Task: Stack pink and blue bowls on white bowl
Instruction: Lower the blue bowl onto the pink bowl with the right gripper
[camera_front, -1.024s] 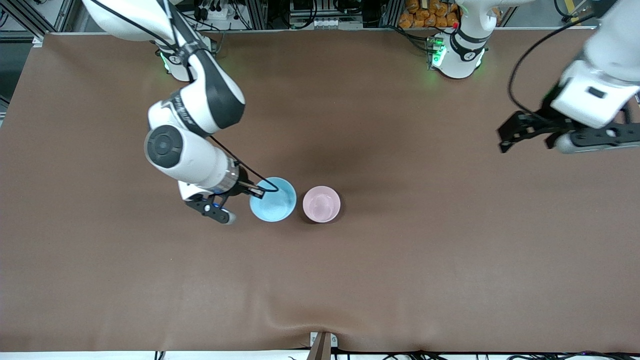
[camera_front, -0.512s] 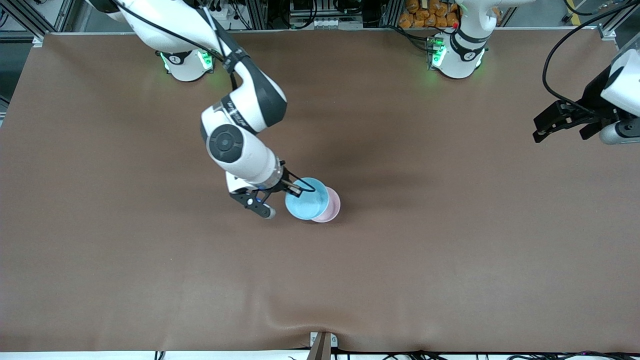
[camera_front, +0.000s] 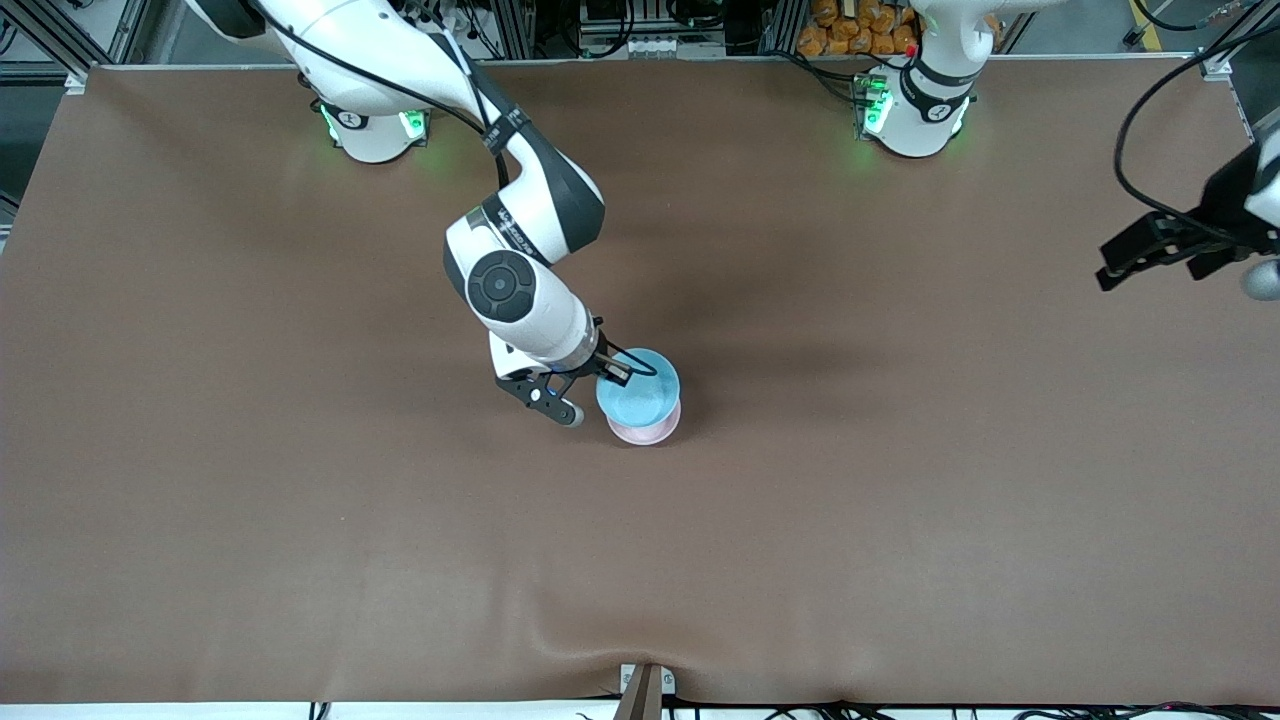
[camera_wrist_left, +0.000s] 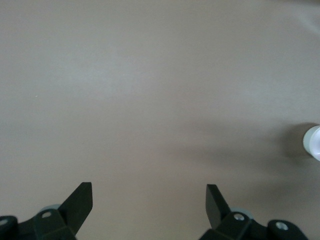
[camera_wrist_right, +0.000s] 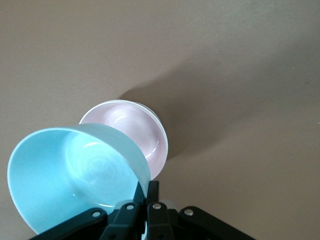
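Note:
The robot's right gripper needs to release the light blue bowl inside the pale pink bowl (camera_front: 643, 409) (camera_wrist_right: 125, 139), on top of the stack.
My right gripper (camera_front: 613, 372) (camera_wrist_right: 149, 186) is shut on the rim of the light blue bowl (camera_front: 640, 395) (camera_wrist_right: 75, 170) and holds it tilted just over the pale pink bowl (camera_front: 645, 433) (camera_wrist_right: 135, 127). In the front view the blue bowl covers most of the pink one. A thin white rim (camera_wrist_right: 157, 120) shows under the pink bowl's edge in the right wrist view; the white bowl is otherwise hidden. My left gripper (camera_front: 1140, 255) (camera_wrist_left: 149, 192) hangs open and empty over the left arm's end of the table, well away from the bowls.
The brown table mat (camera_front: 300, 560) is bare around the bowls. A small pale round thing (camera_wrist_left: 313, 142) shows at the edge of the left wrist view. The arm bases (camera_front: 372, 130) stand along the table's edge farthest from the front camera.
My right arm carried the blue bowl toward the left arm's end, from beside the pink bowl to over it. The left arm drew back toward its own end of the table.

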